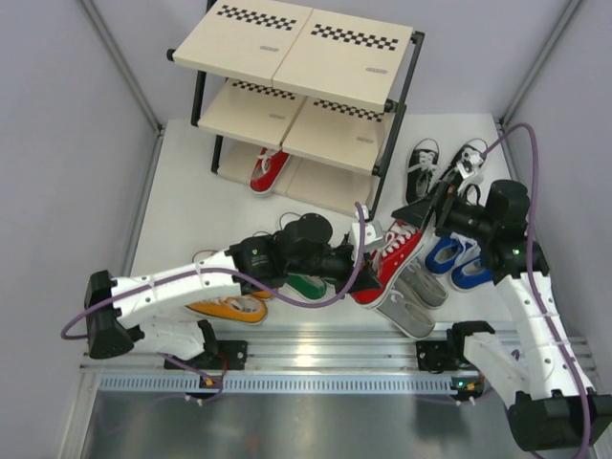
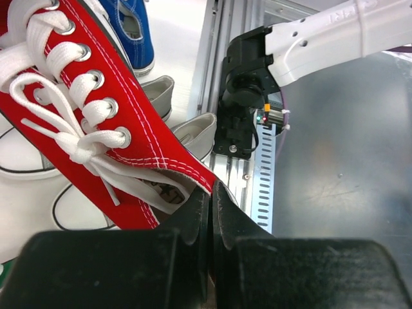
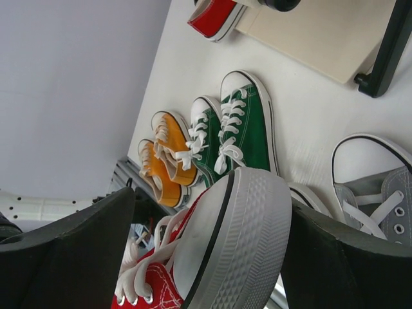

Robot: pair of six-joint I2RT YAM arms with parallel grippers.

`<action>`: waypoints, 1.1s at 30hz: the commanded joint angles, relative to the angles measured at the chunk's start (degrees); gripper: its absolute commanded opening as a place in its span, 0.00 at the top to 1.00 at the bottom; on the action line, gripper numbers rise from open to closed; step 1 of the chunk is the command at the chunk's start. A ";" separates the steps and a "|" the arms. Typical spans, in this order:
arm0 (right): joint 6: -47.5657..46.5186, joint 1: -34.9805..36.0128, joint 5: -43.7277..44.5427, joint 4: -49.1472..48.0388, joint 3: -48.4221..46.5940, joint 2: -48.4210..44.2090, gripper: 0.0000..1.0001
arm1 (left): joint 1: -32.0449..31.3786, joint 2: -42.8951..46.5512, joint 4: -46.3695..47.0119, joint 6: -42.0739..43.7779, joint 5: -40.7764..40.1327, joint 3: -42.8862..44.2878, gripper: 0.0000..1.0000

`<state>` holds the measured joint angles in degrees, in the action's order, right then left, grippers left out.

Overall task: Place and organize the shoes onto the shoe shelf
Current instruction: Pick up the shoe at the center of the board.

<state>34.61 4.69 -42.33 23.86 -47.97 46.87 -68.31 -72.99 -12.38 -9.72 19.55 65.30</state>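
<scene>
The red shoe's heel collar is all that my left gripper pinches, so my right gripper needs to hold the shoe's toe while my left gripper takes the shoe's whole heel (image 1: 371,295).
My left gripper (image 1: 364,251) (image 2: 211,193) is shut on the heel collar of a red shoe (image 1: 394,256) (image 2: 77,103), held tilted above the other shoes. My right gripper (image 1: 421,212) (image 3: 209,215) is open, its jaws either side of that red shoe's white toe (image 3: 238,238). The right jaw is close against the sole and the left jaw stands apart. The other red shoe (image 1: 268,170) (image 3: 212,16) sits on the bottom tier of the shoe shelf (image 1: 296,48). The upper tiers hold no shoes.
On the table lie green shoes (image 1: 308,285) (image 3: 248,122), orange shoes (image 1: 229,308) (image 3: 168,154), grey shoes (image 1: 421,296) (image 2: 193,132), blue shoes (image 1: 457,260) (image 2: 132,29) and black shoes (image 1: 423,164) right of the shelf. A metal rail (image 1: 316,382) runs along the near edge.
</scene>
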 commanded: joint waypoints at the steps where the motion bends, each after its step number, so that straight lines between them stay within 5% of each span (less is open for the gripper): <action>1: 1.51 -0.56 -5.57 -3.11 0.15 -1.52 0.19 | 0.46 2.06 9.31 2.68 -5.31 -0.08 1.00; 10: -0.24 -2.66 -6.81 -3.64 0.77 -2.22 0.34 | 0.46 0.13 8.96 4.09 -9.35 -1.23 1.00; 13: -0.42 -3.54 -7.68 -4.96 1.73 -2.57 0.46 | 0.46 -1.01 8.69 4.27 -9.53 -1.31 1.00; 18: -0.60 -6.08 -10.92 -8.72 3.14 -2.49 0.89 | 0.46 -1.89 10.26 2.08 -9.09 -1.75 1.00; 21: 1.06 -9.33 -18.02 -15.64 5.07 -2.93 1.00 | 0.46 -0.32 15.53 -3.19 -9.70 -4.38 0.76; 23: 5.00 -12.58 -22.51 -21.72 7.52 -3.28 1.00 | 0.55 1.26 20.00 -7.92 -9.79 -7.97 0.40; 24: 6.33 -13.64 -26.10 -24.27 8.14 -3.37 1.00 | 0.64 3.19 21.42 -9.69 -9.80 -9.65 0.31; 33: 10.73 -19.37 -31.15 -35.71 9.91 -2.22 1.00 | 6.61 17.87 33.79 -26.66 -7.44 -30.89 0.20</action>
<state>40.97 -13.58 -68.64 -2.94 -37.12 45.17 -63.92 -58.67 11.18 -28.73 10.09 41.01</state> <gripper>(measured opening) 0.359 0.798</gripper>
